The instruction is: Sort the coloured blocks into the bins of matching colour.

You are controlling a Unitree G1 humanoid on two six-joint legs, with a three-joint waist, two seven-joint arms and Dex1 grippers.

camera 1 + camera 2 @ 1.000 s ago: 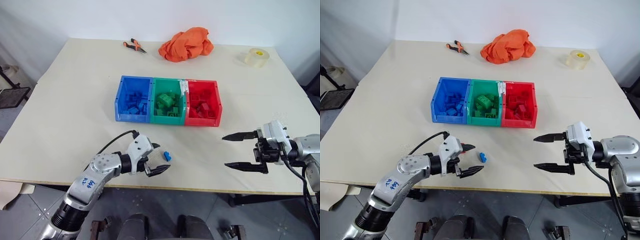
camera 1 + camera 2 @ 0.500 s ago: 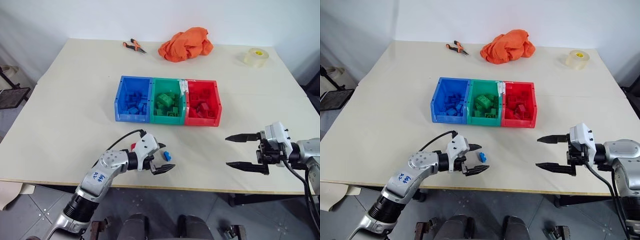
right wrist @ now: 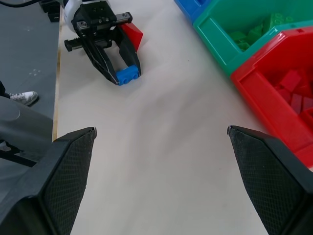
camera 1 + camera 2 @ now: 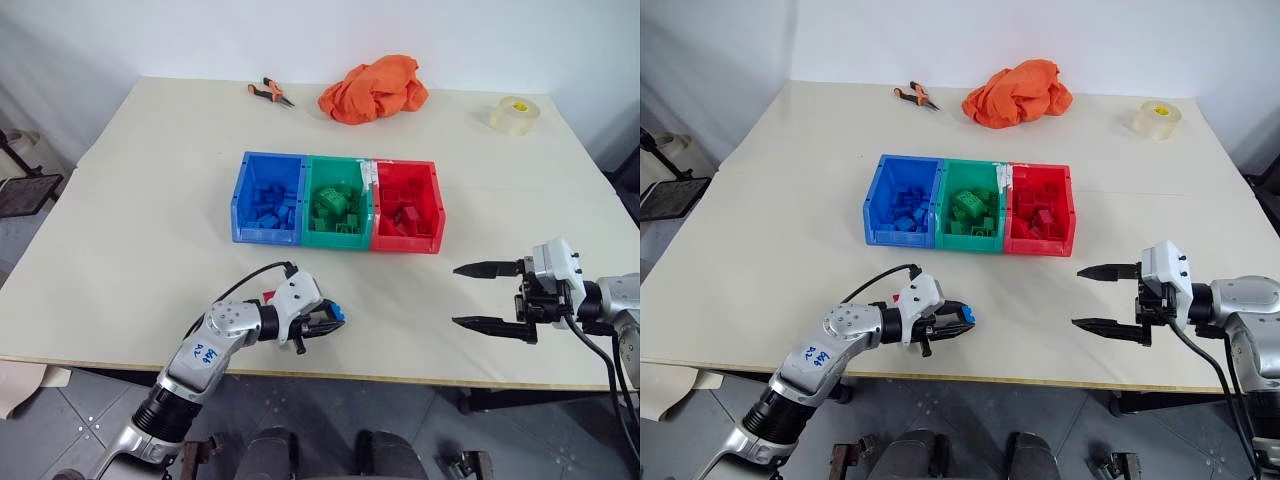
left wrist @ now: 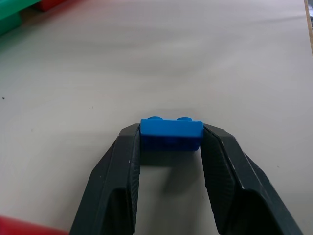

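Note:
The left gripper will release the small blue block on the heap of blocks inside the blue bin [image 4: 273, 201].
A small blue block [image 5: 171, 133] rests on the table near its front edge, and my left gripper [image 4: 335, 319] is shut on it, one finger on each end. Just behind that gripper's wrist lies a red block [image 3: 133, 33]. The three joined bins stand in a row at mid-table, each holding several blocks of its own colour: blue bin [image 4: 265, 234], green bin [image 4: 335, 238], red bin [image 4: 405, 243]. My right gripper [image 4: 456, 295] hovers open at the front right, pointing left, with nothing between its fingers.
An orange cloth [image 4: 372, 88], a pair of pliers [image 4: 270, 92] and a roll of tape [image 4: 513, 114] lie along the far side of the table. Bare tabletop stretches between the bins and the front edge.
My left gripper edged up to the blue block and shut on it. The right gripper stayed open and in place.

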